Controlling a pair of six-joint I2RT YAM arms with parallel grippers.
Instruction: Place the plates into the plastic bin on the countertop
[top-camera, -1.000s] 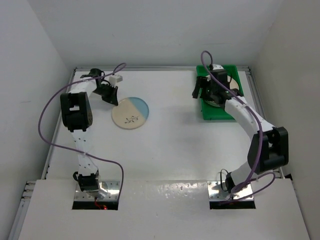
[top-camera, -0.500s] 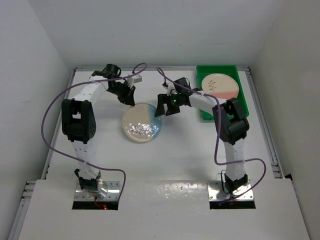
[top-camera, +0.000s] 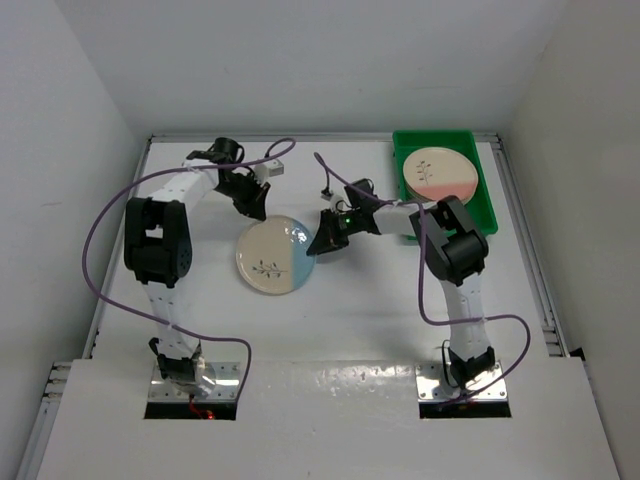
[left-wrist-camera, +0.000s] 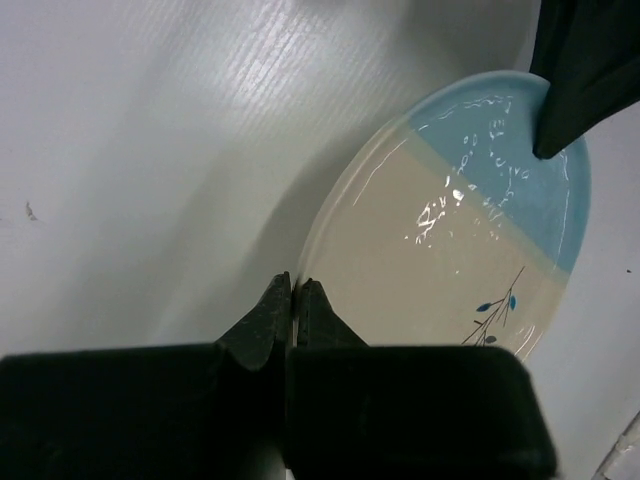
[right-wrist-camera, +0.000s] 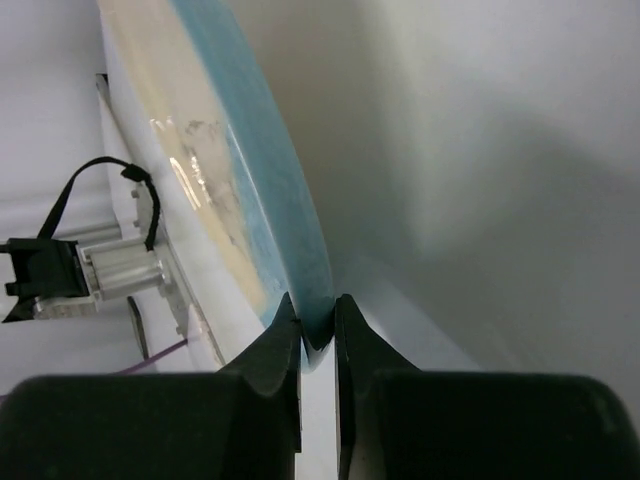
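Observation:
The robot's right gripper needs to release the blue-segment plate on top of the pink-segment plate (top-camera: 440, 175) in the green bin.
A cream plate with a blue segment (top-camera: 270, 258) is held tilted left of centre above the white countertop (top-camera: 360, 310) by both grippers. My right gripper (top-camera: 315, 246) is shut on its blue rim, and in the right wrist view that rim (right-wrist-camera: 290, 200) sits pinched between the jaws of my right gripper (right-wrist-camera: 318, 318). My left gripper (top-camera: 254, 207) is shut, with its tips at the plate's far-left edge. The left wrist view has the closed tips of my left gripper (left-wrist-camera: 294, 288) right against the rim of the plate (left-wrist-camera: 440, 250), which looks tilted up there. A pink-segment plate (top-camera: 438, 173) lies in the green plastic bin (top-camera: 480, 205).
The bin stands at the back right corner, beside the raised right edge of the countertop. White walls close in the back and both sides. Purple cables (top-camera: 100, 220) loop beside each arm. The right gripper's finger (left-wrist-camera: 585, 80) shows over the plate's blue part in the left wrist view.
My right arm swung from the bin to the blue plate and shut on its rim, leaving the pink plate in the bin. The blue plate shifted toward the centre with the left gripper alongside.

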